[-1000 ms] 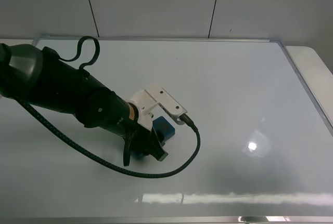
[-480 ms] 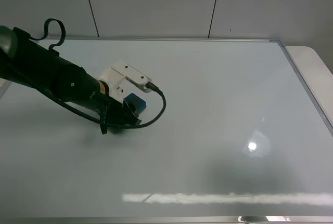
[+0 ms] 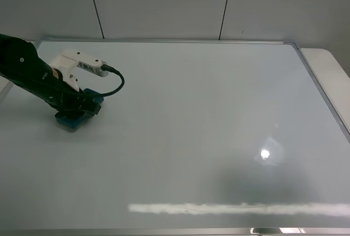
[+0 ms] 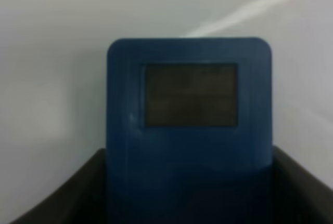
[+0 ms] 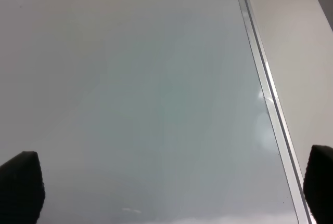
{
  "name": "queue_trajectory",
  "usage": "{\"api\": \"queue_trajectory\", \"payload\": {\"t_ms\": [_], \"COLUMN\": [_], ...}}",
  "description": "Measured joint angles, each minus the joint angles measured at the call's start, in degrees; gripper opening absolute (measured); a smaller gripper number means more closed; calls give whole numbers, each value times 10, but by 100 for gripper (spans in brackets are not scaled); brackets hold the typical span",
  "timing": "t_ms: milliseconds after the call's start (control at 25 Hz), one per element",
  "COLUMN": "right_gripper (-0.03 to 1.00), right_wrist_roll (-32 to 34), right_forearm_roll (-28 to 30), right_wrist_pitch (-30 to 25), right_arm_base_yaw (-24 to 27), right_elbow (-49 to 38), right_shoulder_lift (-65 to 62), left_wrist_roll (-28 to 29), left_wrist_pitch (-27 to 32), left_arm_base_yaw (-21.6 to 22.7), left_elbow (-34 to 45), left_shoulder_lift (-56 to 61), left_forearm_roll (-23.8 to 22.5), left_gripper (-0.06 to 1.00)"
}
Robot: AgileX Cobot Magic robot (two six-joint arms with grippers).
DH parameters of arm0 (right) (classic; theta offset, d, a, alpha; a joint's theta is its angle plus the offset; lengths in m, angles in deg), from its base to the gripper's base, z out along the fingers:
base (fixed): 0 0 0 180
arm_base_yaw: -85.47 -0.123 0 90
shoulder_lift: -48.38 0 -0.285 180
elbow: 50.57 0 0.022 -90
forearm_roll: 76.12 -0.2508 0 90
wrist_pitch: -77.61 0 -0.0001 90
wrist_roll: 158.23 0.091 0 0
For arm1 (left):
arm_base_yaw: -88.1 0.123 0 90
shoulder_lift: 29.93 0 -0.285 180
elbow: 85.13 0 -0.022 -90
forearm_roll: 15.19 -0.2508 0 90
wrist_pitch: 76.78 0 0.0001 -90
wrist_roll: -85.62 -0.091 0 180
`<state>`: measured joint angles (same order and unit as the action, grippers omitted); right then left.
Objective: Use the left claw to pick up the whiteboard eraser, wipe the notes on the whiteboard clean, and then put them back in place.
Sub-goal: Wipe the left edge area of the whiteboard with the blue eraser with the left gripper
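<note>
The robot's left gripper should release the whiteboard eraser flat on the bare whiteboard [image 3: 73, 107], just below the white box module. The eraser now sits flat against the board.
My left claw [image 3: 82, 107] is at the left side of the whiteboard [image 3: 219, 110], low over the surface. It is shut on the teal-blue whiteboard eraser [image 3: 69, 121], which sits flat against the board. In the left wrist view the eraser [image 4: 190, 115] fills the middle, with a dark rectangular patch on top and dark fingers [image 4: 57, 193] on both sides. No marker notes show anywhere on the board. My right gripper [image 5: 169, 187] is open, and only its two dark fingertips [image 5: 21, 182] show, above the board's right part.
The white box module [image 3: 82, 63] with its black cable rides on the left arm. The board's silver frame [image 3: 322, 99] runs along the right, with a pale tabletop [image 3: 333, 72] beyond it. A grey panelled wall stands behind.
My left arm has swept from the lower middle of the board up and to the left edge, carrying the eraser with it. The right gripper has not visibly moved.
</note>
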<state>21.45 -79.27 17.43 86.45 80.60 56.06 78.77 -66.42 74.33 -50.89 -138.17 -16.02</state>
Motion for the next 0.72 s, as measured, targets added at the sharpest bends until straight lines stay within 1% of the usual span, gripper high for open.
{"api": "queue_trajectory", "payload": {"t_ms": [160,440,720], "right_gripper": [99,99,99], "right_wrist_roll": [0,0,0], "right_forearm_roll": [0,0,0], "right_wrist_pitch": [0,0,0], "right_arm_base_yaw": [0,0,0], "right_elbow": [0,0,0], "right_shoulder_lift": [0,0,0], "left_wrist_roll": [11,72,93], "left_wrist_pitch": [13,5,-4], "left_arm_base_yaw": [11,29,35], "left_elbow": [0,0,0], "left_shoulder_lift": [2,2,2], "left_forearm_roll": [8,8,8], "left_gripper": [55,55,55]}}
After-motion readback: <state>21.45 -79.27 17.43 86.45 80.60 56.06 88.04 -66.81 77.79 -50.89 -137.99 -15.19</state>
